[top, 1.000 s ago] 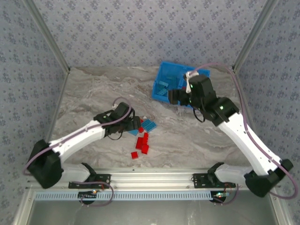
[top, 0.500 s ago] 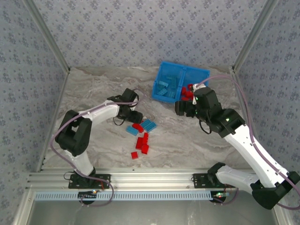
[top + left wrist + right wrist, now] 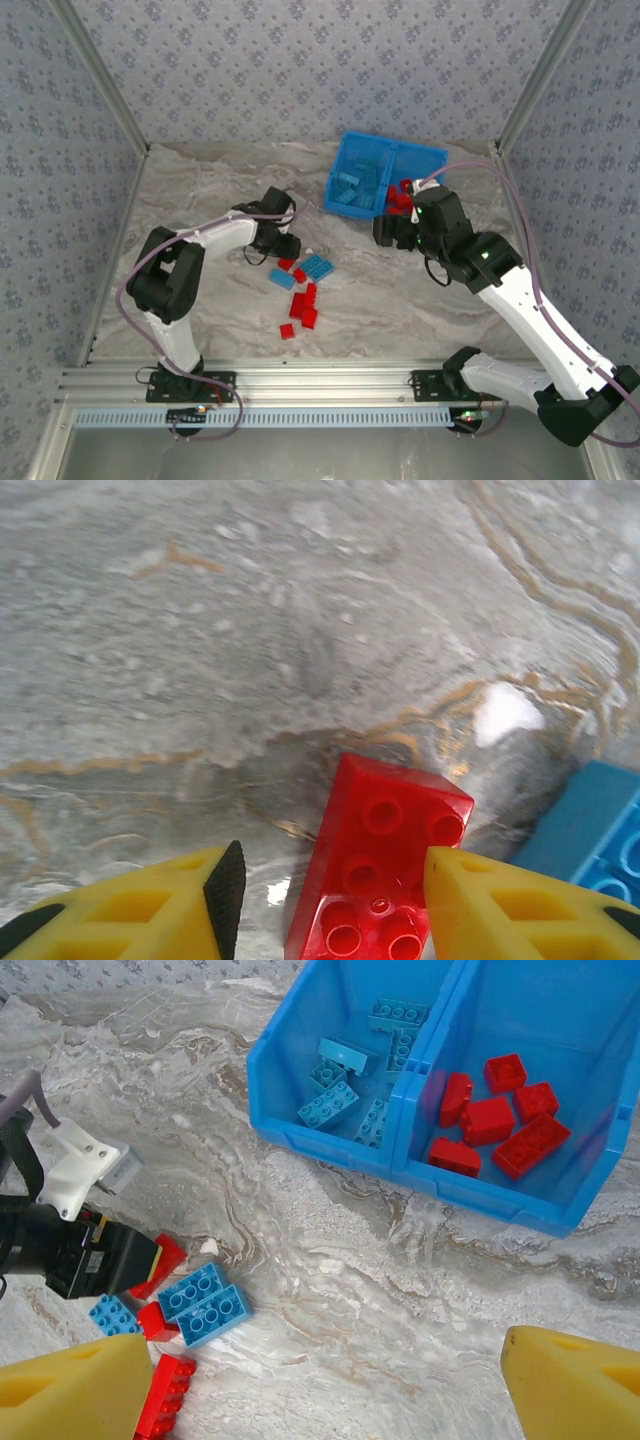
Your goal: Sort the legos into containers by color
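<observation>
The red lego is resting at a slant against one finger of my left gripper, so I will open that gripper wider and grab the lego squarely by its long sides (image 3: pixel 322 865).
My left gripper (image 3: pixel 335 890) is open low over the marble table, its yellow fingers on either side of a red lego (image 3: pixel 385 870) lying studs up. The right finger touches the lego; a gap remains at the left finger. From above, this gripper (image 3: pixel 285 250) sits at the far edge of the loose pile (image 3: pixel 303 290). My right gripper (image 3: pixel 320 1380) is open wide and holds nothing, hovering near the blue bin (image 3: pixel 330 1145). The bin's left compartment holds several light blue legos (image 3: pixel 350 1090). Its right compartment holds several red legos (image 3: pixel 495 1120).
Two light blue bricks (image 3: pixel 205 1303) lie side by side beside the left gripper's body (image 3: pixel 100 1255), with red bricks (image 3: pixel 160 1395) nearer the arms. A light blue brick (image 3: pixel 590 825) lies just right of the left fingers. Bare marble (image 3: pixel 360 280) lies between pile and bin.
The right gripper has drawn back from the bin's front edge towards the arm bases. The left arm has folded up and its gripper has moved to the red lego at the pile's far edge.
</observation>
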Robot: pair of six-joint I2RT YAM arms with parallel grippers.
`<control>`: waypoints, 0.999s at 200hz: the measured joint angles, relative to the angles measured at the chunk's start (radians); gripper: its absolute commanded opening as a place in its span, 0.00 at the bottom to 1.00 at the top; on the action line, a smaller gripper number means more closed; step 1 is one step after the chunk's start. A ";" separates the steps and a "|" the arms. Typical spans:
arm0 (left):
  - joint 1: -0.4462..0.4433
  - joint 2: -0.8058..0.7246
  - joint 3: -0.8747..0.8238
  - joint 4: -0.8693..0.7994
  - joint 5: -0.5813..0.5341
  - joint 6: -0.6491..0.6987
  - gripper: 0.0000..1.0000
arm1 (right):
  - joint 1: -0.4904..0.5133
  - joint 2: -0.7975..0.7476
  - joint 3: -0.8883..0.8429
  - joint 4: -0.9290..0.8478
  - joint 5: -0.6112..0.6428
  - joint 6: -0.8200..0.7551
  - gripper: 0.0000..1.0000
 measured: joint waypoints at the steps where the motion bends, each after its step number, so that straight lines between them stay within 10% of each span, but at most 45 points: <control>1: 0.001 0.000 0.000 0.001 -0.002 -0.003 0.51 | 0.000 0.000 0.000 0.000 0.000 0.000 0.93; 59: 0.056 -0.086 -0.116 0.083 0.036 -0.042 0.83 | 0.006 0.004 0.000 0.001 0.000 0.016 0.93; 100: 0.020 -0.100 -0.125 0.145 0.062 -0.060 0.88 | 0.022 0.015 0.000 0.000 0.000 0.022 0.93; 200: 0.022 -0.030 -0.135 0.165 -0.040 -0.055 0.38 | 0.028 0.015 0.006 -0.014 0.005 0.031 0.94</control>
